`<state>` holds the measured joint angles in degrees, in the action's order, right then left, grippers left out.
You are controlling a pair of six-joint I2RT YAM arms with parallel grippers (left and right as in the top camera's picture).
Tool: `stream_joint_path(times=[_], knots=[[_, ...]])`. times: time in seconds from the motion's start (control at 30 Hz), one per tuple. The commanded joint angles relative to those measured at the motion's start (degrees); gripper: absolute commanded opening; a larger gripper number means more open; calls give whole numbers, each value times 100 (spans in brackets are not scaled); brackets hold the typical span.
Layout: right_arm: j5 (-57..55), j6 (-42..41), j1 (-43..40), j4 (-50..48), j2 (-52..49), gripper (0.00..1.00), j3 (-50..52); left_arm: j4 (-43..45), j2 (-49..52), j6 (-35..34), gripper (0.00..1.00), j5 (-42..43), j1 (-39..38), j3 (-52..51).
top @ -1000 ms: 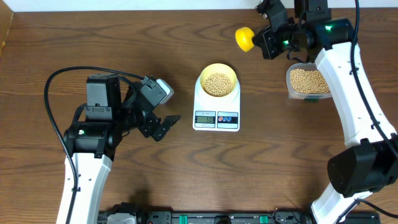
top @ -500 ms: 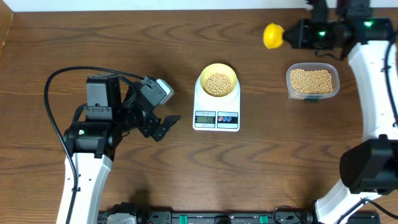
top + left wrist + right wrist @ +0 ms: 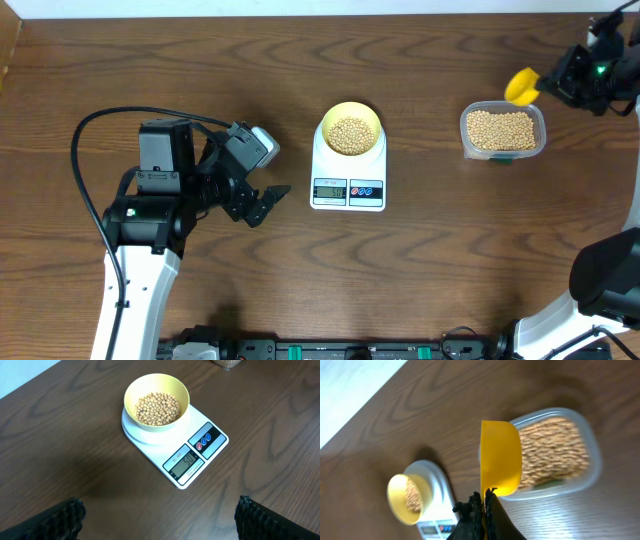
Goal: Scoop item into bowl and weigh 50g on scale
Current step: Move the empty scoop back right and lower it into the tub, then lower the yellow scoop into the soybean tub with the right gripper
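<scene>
Next, my right gripper releases the yellow scoop, now tipped on its side above the tub, on the beans in the clear tub's half [image 3: 523, 132] [image 3: 563, 452] that is farthest from the scale.
The pale yellow bowl [image 3: 350, 107] stands on the white scale [image 3: 347, 203] at mid-table, with tan beans [image 3: 351, 133] in it. More beans [image 3: 500, 128] fill a clear tub [image 3: 541, 138] to the right. My right gripper [image 3: 550, 80] is shut on the handle of a yellow scoop [image 3: 521, 84], which hangs over the tub's far right corner. The right wrist view shows the scoop [image 3: 501, 457] tipped on its side above the tub [image 3: 592, 467], gripper [image 3: 484, 497] clamped on the handle. My left gripper [image 3: 270, 200] is open left of the scale. Its wrist view shows bowl [image 3: 131, 395], scale [image 3: 200, 455] and gripper [image 3: 160, 520].
A black cable [image 3: 110, 125] loops behind the left arm. The table's far edge meets a white wall [image 3: 300, 8] at the top. Bare wood lies between the scale and the tub and along the front of the table.
My right arm has swung the yellow scoop from behind the scale rightward to the tub's far corner. The left arm, bowl and scale have not moved.
</scene>
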<state>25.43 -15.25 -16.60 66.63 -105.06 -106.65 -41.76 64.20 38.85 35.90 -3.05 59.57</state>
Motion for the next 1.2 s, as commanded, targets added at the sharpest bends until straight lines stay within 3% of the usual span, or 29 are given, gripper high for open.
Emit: stream_joint_path(times=[0.0, 0.23, 1.17], knots=[[-531, -472, -28, -20, -31, 1, 59, 0, 22, 35, 98, 72, 20, -13], [-498, -1069, 20, 24, -433, 2, 66, 0, 22, 35, 98, 72, 20, -13], [-372, -1156, 87, -297, -951, 4, 70, 0, 22, 35, 98, 72, 20, -13]])
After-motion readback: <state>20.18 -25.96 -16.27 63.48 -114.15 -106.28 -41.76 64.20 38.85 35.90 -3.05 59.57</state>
